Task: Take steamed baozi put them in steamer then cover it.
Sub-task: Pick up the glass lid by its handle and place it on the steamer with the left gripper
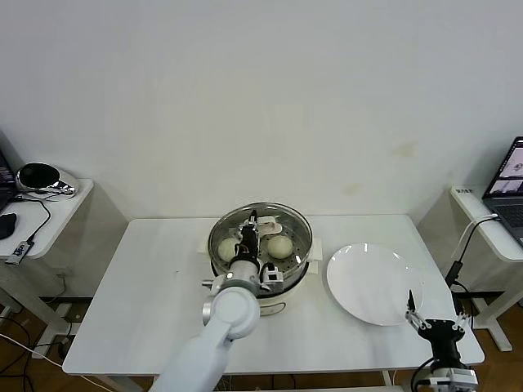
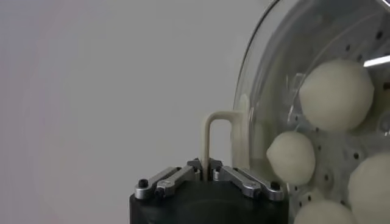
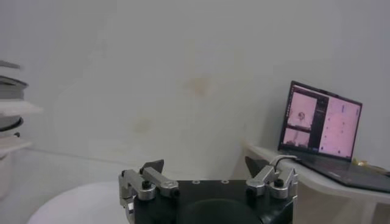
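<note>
The robot's left gripper will release the glass lid, which is now held over the steamer, on the steel basket's rim, closed over the baozi (image 1: 260, 244).
The steamer (image 1: 296, 265) stands mid-table, a steel basket on a white pot base. A clear glass lid (image 1: 282, 216) sits over it. My left gripper (image 1: 248, 234) is above the steamer, shut on the lid's cream loop handle (image 2: 210, 135). Two baozi (image 1: 280, 245) (image 1: 227, 249) show under the lid in the head view. The left wrist view shows the lid (image 2: 268, 67) and several baozi (image 2: 336, 94) (image 2: 291, 158) (image 2: 373, 190) on the perforated floor, with my left gripper (image 2: 207, 168) clamped on the handle. My right gripper (image 1: 434, 325) is open and empty at the table's front right corner, and also shows in its wrist view (image 3: 207, 165).
An empty white plate (image 1: 372, 282) lies right of the steamer. A side table with a laptop (image 1: 511, 192) stands far right; the laptop also shows in the right wrist view (image 3: 320, 122). Another side table with a black device (image 1: 39, 176) stands far left.
</note>
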Controlling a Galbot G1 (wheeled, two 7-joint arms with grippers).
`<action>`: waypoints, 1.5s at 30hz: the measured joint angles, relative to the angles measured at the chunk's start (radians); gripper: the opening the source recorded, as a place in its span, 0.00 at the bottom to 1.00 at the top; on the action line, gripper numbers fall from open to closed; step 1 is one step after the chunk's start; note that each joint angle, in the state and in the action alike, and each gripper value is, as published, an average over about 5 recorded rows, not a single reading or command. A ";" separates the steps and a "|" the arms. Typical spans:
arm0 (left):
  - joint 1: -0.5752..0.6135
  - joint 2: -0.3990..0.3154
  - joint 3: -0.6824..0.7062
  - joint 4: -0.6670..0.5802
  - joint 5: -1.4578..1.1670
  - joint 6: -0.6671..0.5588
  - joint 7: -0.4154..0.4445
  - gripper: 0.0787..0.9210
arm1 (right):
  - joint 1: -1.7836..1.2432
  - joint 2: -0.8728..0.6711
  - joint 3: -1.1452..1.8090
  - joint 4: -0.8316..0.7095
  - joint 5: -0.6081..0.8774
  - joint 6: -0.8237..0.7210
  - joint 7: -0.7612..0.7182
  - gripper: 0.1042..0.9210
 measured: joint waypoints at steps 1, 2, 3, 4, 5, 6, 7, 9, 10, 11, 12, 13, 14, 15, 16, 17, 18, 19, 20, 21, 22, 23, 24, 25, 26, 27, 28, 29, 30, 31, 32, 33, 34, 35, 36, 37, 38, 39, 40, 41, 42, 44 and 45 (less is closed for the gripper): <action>0.001 -0.005 0.000 0.004 0.006 0.000 0.000 0.07 | 0.000 -0.001 0.000 -0.001 0.000 0.001 0.000 0.88; 0.003 -0.010 -0.001 0.007 0.012 -0.001 0.000 0.07 | 0.000 -0.001 0.000 -0.002 0.000 0.002 0.000 0.88; 0.005 -0.015 -0.002 0.010 0.017 -0.001 -0.001 0.07 | 0.000 -0.002 0.000 -0.003 0.000 0.003 0.000 0.88; 0.007 -0.019 -0.004 0.013 0.023 -0.003 -0.002 0.07 | 0.001 -0.002 -0.001 -0.005 -0.001 0.004 0.000 0.88; 0.010 -0.022 -0.005 0.016 0.029 -0.004 -0.002 0.07 | 0.001 -0.003 -0.001 -0.006 -0.001 0.005 0.000 0.88; 0.012 -0.024 -0.007 0.019 0.035 -0.005 -0.003 0.07 | 0.001 -0.003 -0.002 -0.007 -0.001 0.005 0.000 0.88; 0.015 -0.025 -0.010 0.021 0.040 -0.007 -0.005 0.07 | 0.001 -0.003 -0.003 -0.008 -0.001 0.006 0.000 0.88; 0.019 -0.028 -0.014 0.025 0.051 -0.010 -0.007 0.07 | 0.001 -0.004 -0.004 -0.010 -0.002 0.007 0.000 0.88; 0.021 -0.029 -0.016 0.027 0.056 -0.012 -0.008 0.07 | 0.001 -0.004 -0.004 -0.010 -0.002 0.007 0.000 0.88; 0.023 -0.031 -0.017 0.028 0.061 -0.014 -0.010 0.07 | 0.001 -0.004 -0.005 -0.010 -0.002 0.007 0.000 0.88; 0.024 -0.032 -0.018 0.029 0.066 -0.016 -0.011 0.07 | 0.001 -0.004 -0.006 -0.010 -0.002 0.007 0.000 0.88; 0.026 -0.034 -0.019 0.030 0.070 -0.017 -0.013 0.07 | 0.001 -0.004 -0.006 -0.010 -0.002 0.007 0.000 0.88; 0.028 -0.036 -0.020 0.031 0.074 -0.019 -0.014 0.07 | 0.001 -0.004 -0.007 -0.010 -0.002 0.007 0.000 0.88; 0.029 -0.038 -0.021 0.032 0.078 -0.020 -0.016 0.07 | 0.001 -0.005 -0.008 -0.010 -0.002 0.007 0.000 0.88; 0.030 -0.040 -0.021 0.033 0.080 -0.020 -0.017 0.07 | 0.001 -0.005 -0.008 -0.010 -0.002 0.007 0.000 0.88; 0.031 -0.041 -0.022 0.035 0.083 -0.021 -0.018 0.07 | 0.001 -0.005 -0.009 -0.010 -0.002 0.008 0.000 0.88; 0.032 -0.043 -0.023 0.036 0.084 -0.021 -0.019 0.07 | 0.001 -0.005 -0.009 -0.010 -0.002 0.008 0.000 0.88; 0.033 -0.045 -0.023 0.037 0.086 -0.022 -0.019 0.07 | 0.001 -0.005 -0.010 -0.010 -0.002 0.008 0.000 0.88; 0.034 -0.046 -0.024 0.038 0.088 -0.022 -0.020 0.07 | 0.001 -0.005 -0.010 -0.010 -0.002 0.008 0.000 0.88; 0.035 -0.048 -0.025 0.039 0.090 -0.023 -0.020 0.07 | 0.000 -0.005 -0.010 -0.010 -0.002 0.008 0.000 0.88; 0.036 -0.049 -0.025 0.041 0.092 -0.024 -0.021 0.07 | 0.000 -0.005 -0.011 -0.010 -0.002 0.009 0.000 0.88; 0.037 -0.050 -0.026 0.042 0.093 -0.024 -0.022 0.07 | 0.000 -0.005 -0.011 -0.010 -0.002 0.009 0.000 0.88; 0.038 -0.051 -0.026 0.044 0.095 -0.026 -0.023 0.07 | 0.000 -0.005 -0.011 -0.010 -0.002 0.009 0.000 0.88; 0.039 -0.053 -0.026 0.046 0.097 -0.027 -0.025 0.07 | 0.000 -0.005 -0.011 -0.010 -0.002 0.010 -0.001 0.88; 0.039 -0.055 -0.027 0.048 0.099 -0.028 -0.026 0.07 | 0.000 -0.006 -0.011 -0.010 -0.002 0.010 -0.001 0.88; 0.039 -0.057 -0.028 0.050 0.101 -0.030 -0.027 0.07 | 0.000 -0.006 -0.012 -0.010 -0.002 0.011 -0.001 0.88; 0.038 -0.059 -0.029 0.053 0.103 -0.031 -0.028 0.07 | 0.000 -0.006 -0.012 -0.010 -0.002 0.011 -0.001 0.88; 0.038 -0.060 -0.030 0.055 0.104 -0.032 -0.029 0.07 | -0.001 -0.006 -0.012 -0.010 -0.002 0.011 -0.001 0.88; 0.038 -0.061 -0.031 0.056 0.105 -0.034 -0.030 0.07 | -0.001 -0.007 -0.012 -0.010 -0.003 0.011 -0.001 0.88; 0.038 -0.061 -0.032 0.057 0.106 -0.035 -0.030 0.07 | -0.002 -0.007 -0.013 -0.010 -0.003 0.012 -0.001 0.88; 0.038 -0.061 -0.033 0.057 0.106 -0.037 -0.031 0.07 | -0.002 -0.007 -0.013 -0.010 -0.003 0.012 -0.001 0.88; 0.039 -0.061 -0.034 0.057 0.106 -0.039 -0.032 0.07 | -0.002 -0.008 -0.013 -0.010 -0.003 0.012 -0.001 0.88; 0.041 -0.062 -0.035 0.057 0.106 -0.041 -0.033 0.07 | -0.002 -0.008 -0.013 -0.010 -0.003 0.012 -0.001 0.88; 0.043 -0.062 -0.037 0.055 0.106 -0.044 -0.033 0.07 | -0.002 -0.008 -0.013 -0.010 -0.003 0.012 -0.001 0.88; 0.045 -0.063 -0.038 0.054 0.105 -0.046 -0.034 0.07 | -0.002 -0.008 -0.014 -0.011 -0.003 0.012 -0.001 0.88; 0.047 -0.063 -0.039 0.051 0.104 -0.048 -0.035 0.08 | -0.002 -0.008 -0.014 -0.011 -0.004 0.012 -0.001 0.88; 0.050 -0.062 -0.039 0.048 0.102 -0.050 -0.035 0.09 | -0.001 -0.007 -0.015 -0.011 -0.005 0.012 -0.001 0.88; 0.053 -0.061 -0.039 0.044 0.100 -0.050 -0.035 0.11 | -0.001 -0.007 -0.016 -0.011 -0.006 0.012 -0.001 0.88; 0.057 -0.059 -0.039 0.039 0.098 -0.051 -0.036 0.13 | -0.001 -0.007 -0.017 -0.011 -0.007 0.012 -0.001 0.88; 0.061 -0.057 -0.039 0.032 0.094 -0.051 -0.036 0.16 | -0.001 -0.006 -0.018 -0.010 -0.008 0.012 -0.001 0.88; 0.066 -0.054 -0.039 0.024 0.091 -0.051 -0.037 0.19 | -0.001 -0.006 -0.019 -0.010 -0.009 0.012 -0.001 0.88; 0.077 -0.048 -0.039 0.004 0.082 -0.050 -0.039 0.27 | -0.001 -0.005 -0.021 -0.010 -0.011 0.011 -0.001 0.88; 0.084 -0.044 -0.038 -0.008 0.077 -0.050 -0.041 0.30 | -0.001 -0.005 -0.021 -0.010 -0.012 0.011 -0.001 0.88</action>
